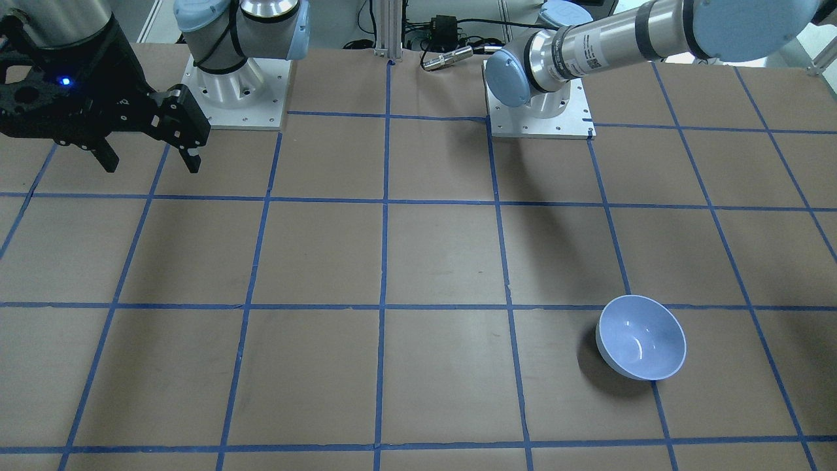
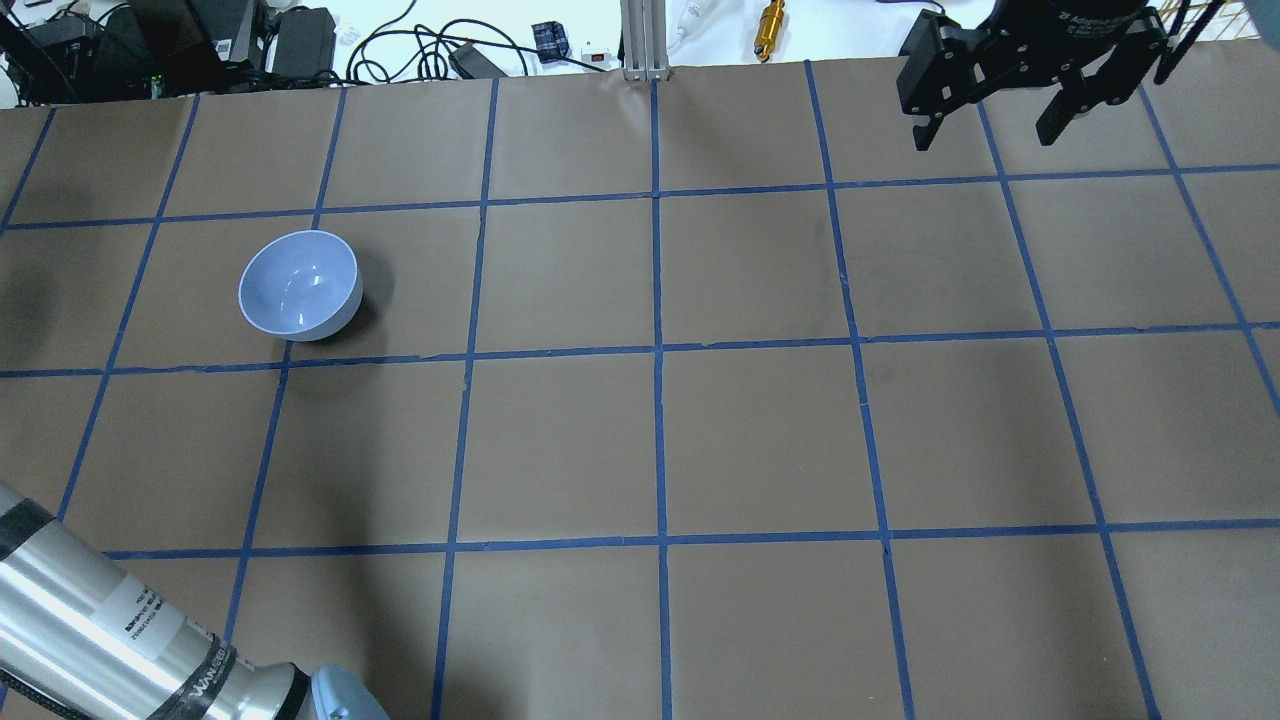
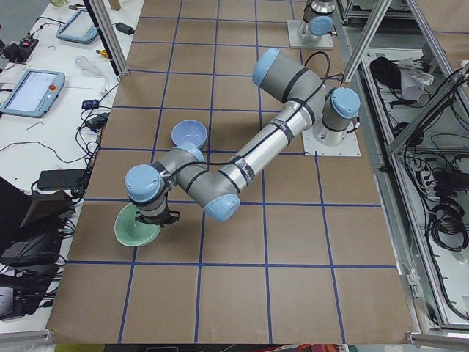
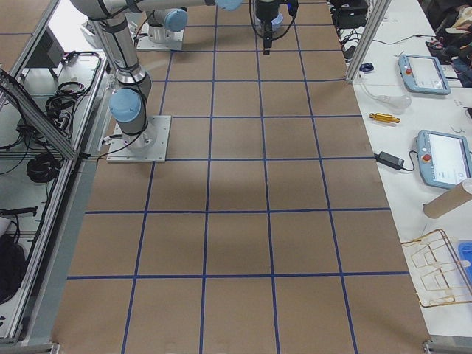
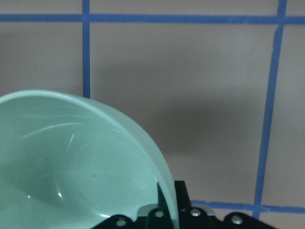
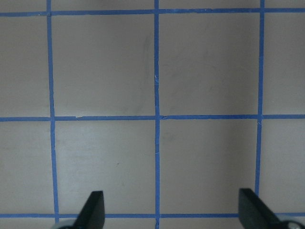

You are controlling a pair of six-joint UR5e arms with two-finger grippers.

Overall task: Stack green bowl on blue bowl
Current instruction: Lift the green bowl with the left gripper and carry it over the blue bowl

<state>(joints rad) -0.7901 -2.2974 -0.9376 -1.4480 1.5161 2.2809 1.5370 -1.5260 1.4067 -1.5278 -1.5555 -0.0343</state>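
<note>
The robot's left gripper should release the green bowl nested upright inside the hollow of the blue bowl (image 1: 647,334).
The pale blue bowl (image 1: 641,337) stands upright on the brown table; it also shows in the overhead view (image 2: 298,285) and the exterior left view (image 3: 189,133). The mint-green bowl (image 3: 137,229) hangs in my left gripper (image 3: 157,218), over the table's left end, more than one grid square from the blue bowl. In the left wrist view the green bowl (image 5: 71,167) fills the lower left, and my left gripper (image 5: 162,205) is shut on its rim. My right gripper (image 1: 150,154) is open and empty, high above the far right of the table (image 2: 990,125).
Blue tape lines divide the brown table (image 2: 760,430) into squares. The two arm bases (image 1: 239,98) (image 1: 539,114) are bolted at the robot's edge. Cables and small devices (image 2: 470,50) lie beyond the far edge. Teach pendants (image 3: 33,92) sit on a side bench.
</note>
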